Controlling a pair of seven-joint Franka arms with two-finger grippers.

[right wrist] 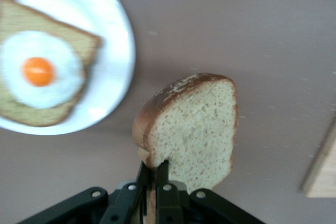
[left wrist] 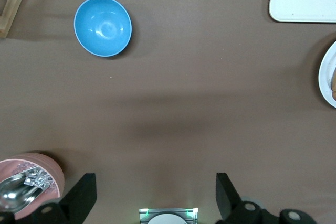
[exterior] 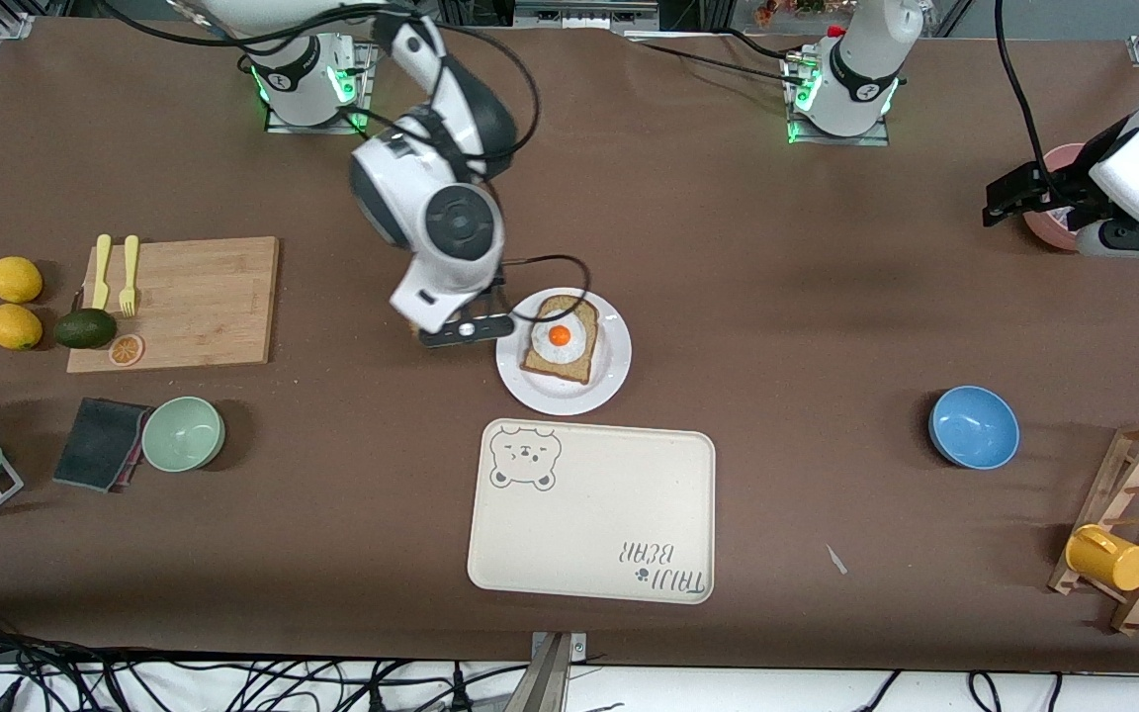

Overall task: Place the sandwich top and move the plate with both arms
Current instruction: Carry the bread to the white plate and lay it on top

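Note:
My right gripper is going to set the sandwich top down over the fried egg on the white plate (exterior: 568, 354) (right wrist: 41, 46).
The sandwich top (right wrist: 194, 129), a speckled tan slice with a brown crust, is held on edge in my shut right gripper (right wrist: 155, 169). In the front view the right gripper (exterior: 428, 332) is mostly hidden under its wrist, low over the table just beside the white plate (exterior: 611, 381), toward the right arm's end. The plate (right wrist: 115, 40) carries a bread slice with a fried egg (exterior: 560, 338), also in the right wrist view (right wrist: 42, 77). My left gripper (exterior: 997, 206) waits open and empty (left wrist: 155, 190) over the left arm's end of the table.
A cream bear-print tray (exterior: 589, 514) lies just nearer the camera than the plate. A blue bowl (exterior: 973, 427) and a pink bowl (left wrist: 26, 174) with metal cutlery are near the left gripper. A cutting board (exterior: 194, 297), green bowl (exterior: 183, 433) and mug rack (exterior: 1138, 539) stand at the ends.

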